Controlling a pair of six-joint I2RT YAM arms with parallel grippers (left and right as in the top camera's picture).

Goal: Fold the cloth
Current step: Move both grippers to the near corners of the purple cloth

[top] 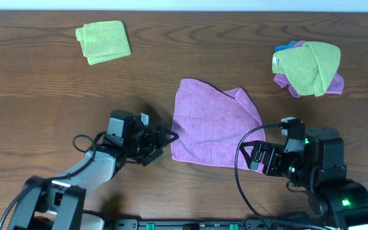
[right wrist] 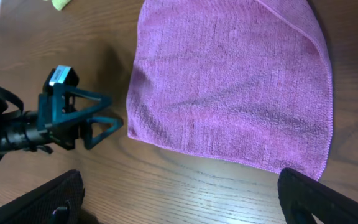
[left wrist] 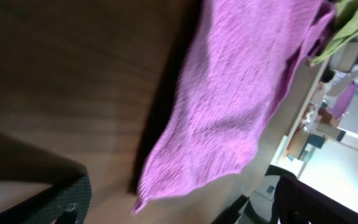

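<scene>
My right gripper is to close on the near corner of the lilac cloth [top: 260,170] [right wrist: 319,175], on the same side as the cloth's turned-over far corner.
The lilac cloth [top: 213,124] lies spread on the table's middle, its top right corner turned over onto itself. My left gripper [top: 161,145] sits open just left of the cloth's near-left corner, touching nothing. In the left wrist view the cloth [left wrist: 241,93] stretches away and its near corner points between the gripper's [left wrist: 179,214] dark fingers [left wrist: 48,199]. My right gripper [top: 253,158] is open high above the cloth's near edge. The right wrist view shows the cloth's [right wrist: 229,81] near edge just beyond that gripper [right wrist: 179,199], bare wood between its fingers [right wrist: 322,199].
A folded lime-green towel [top: 104,41] lies at the far left. A bunched pile of green, purple and blue cloths [top: 308,67] sits at the far right. The left arm's gripper [right wrist: 98,121] shows in the right wrist view. The wooden table [top: 43,96] carries it all.
</scene>
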